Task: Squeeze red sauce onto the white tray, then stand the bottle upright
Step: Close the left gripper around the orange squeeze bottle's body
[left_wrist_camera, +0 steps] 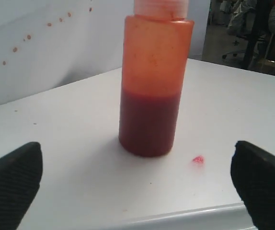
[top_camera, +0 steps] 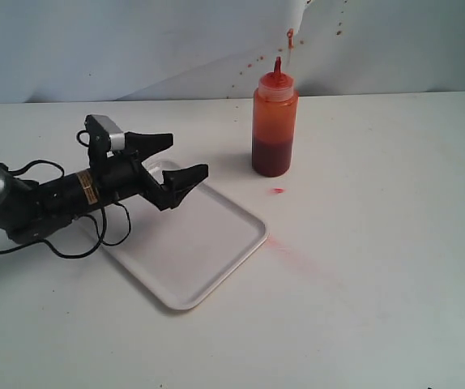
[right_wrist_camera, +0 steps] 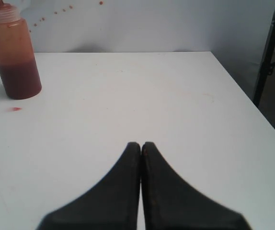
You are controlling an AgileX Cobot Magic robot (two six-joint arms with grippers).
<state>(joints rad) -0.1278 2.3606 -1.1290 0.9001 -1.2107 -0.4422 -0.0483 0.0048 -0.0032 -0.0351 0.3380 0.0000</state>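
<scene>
The bottle's dark lower part [top_camera: 272,156] [left_wrist_camera: 149,122], just below the sauce line, is the next place for my left gripper to go to and close on.
The bottle [top_camera: 275,121] stands upright on the table beyond the white tray [top_camera: 208,251], its lower part dark with red sauce. My left gripper [top_camera: 188,154] hovers over the tray's far end, open and empty, a short way from the bottle. In the left wrist view the bottle [left_wrist_camera: 152,96] stands free between my wide-apart fingers [left_wrist_camera: 13,182], with the tray's rim [left_wrist_camera: 200,215] just below. A small drop of red sauce [top_camera: 278,190] lies on the table beside the bottle, off the tray. My right gripper [right_wrist_camera: 141,146] is shut and empty, far from the bottle [right_wrist_camera: 13,57].
A faint pink smear [top_camera: 301,258] runs across the table by the tray's right corner. Red spatters [top_camera: 289,36] mark the back wall above the bottle. The table edge [right_wrist_camera: 238,86] drops off in the right wrist view.
</scene>
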